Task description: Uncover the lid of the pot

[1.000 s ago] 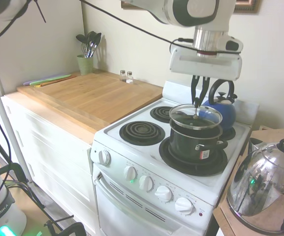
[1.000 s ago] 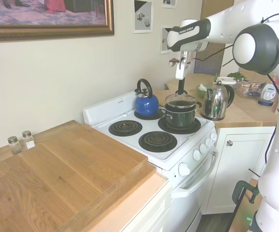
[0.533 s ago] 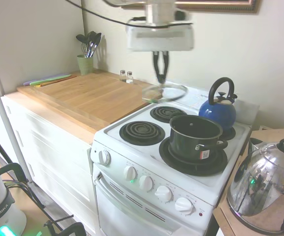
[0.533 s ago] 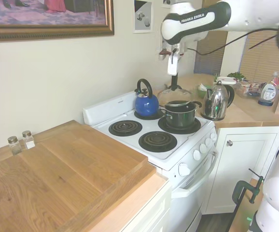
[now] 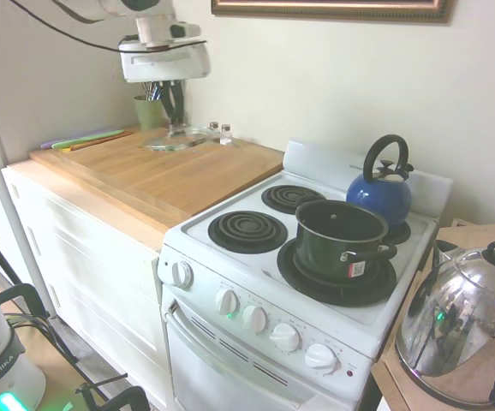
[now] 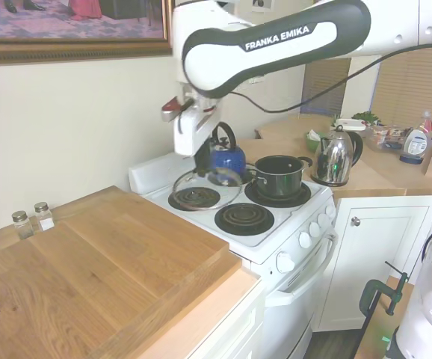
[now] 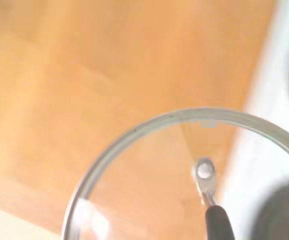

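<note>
Next, I release the glass lid on the wooden countertop (image 5: 177, 161) between the green utensil cup and the stove.
The black pot (image 5: 342, 241) (image 6: 279, 174) stands open on the front right burner of the white stove, a small red-and-white label on its side. The clear glass lid (image 5: 177, 139) (image 6: 231, 179) hangs tilted in the air, low above the wooden countertop (image 5: 158, 171) beside the stove's left edge. My gripper (image 5: 177, 126) (image 6: 204, 167) points straight down and is shut on the lid's black loop handle. In the wrist view the lid's metal rim (image 7: 134, 132) arcs over wood, with the black handle (image 7: 217, 222) at the bottom.
A blue kettle (image 5: 383, 193) sits on the back right burner behind the pot. A shiny domed kettle (image 5: 457, 325) stands on the counter right of the stove. Two shakers (image 5: 219, 132) and a green utensil cup (image 5: 149, 111) line the wall behind the countertop.
The arm carried the lid up off the pot and far to the left, from above the stove to over the wooden countertop, and a little higher. The pot stayed put, now uncovered.
</note>
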Robot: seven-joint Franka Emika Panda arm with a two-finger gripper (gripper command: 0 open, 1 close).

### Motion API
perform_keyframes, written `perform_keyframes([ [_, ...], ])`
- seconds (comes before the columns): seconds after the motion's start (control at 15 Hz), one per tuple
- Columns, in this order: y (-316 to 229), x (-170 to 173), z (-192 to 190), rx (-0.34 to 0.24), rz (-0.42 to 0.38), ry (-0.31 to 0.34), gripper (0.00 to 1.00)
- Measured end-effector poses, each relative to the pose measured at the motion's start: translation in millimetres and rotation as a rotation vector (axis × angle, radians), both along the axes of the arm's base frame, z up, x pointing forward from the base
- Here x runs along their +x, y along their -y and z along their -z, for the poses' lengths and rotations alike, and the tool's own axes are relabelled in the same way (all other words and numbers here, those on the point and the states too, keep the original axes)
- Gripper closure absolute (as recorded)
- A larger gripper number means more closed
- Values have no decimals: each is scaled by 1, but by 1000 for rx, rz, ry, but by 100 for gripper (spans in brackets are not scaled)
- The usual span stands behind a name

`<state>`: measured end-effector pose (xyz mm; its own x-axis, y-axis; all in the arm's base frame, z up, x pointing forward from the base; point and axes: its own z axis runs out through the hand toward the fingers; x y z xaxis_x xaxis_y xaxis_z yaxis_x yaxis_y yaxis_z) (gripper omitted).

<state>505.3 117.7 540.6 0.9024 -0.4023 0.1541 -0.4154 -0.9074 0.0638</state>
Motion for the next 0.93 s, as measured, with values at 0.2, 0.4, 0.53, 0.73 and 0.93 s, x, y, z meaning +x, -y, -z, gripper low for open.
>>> perform_keyframes([
  [0.2, -78, 17, 14, 26, 14, 15, 100],
  [0.4, -126, 56, 31, 68, 48, 20, 100],
  [0.53, -141, 89, 57, 77, 74, 5, 100],
  [0.73, -152, 132, 94, 68, 99, -16, 100],
  [0.93, -162, 157, 110, 44, 113, -36, 100],
])
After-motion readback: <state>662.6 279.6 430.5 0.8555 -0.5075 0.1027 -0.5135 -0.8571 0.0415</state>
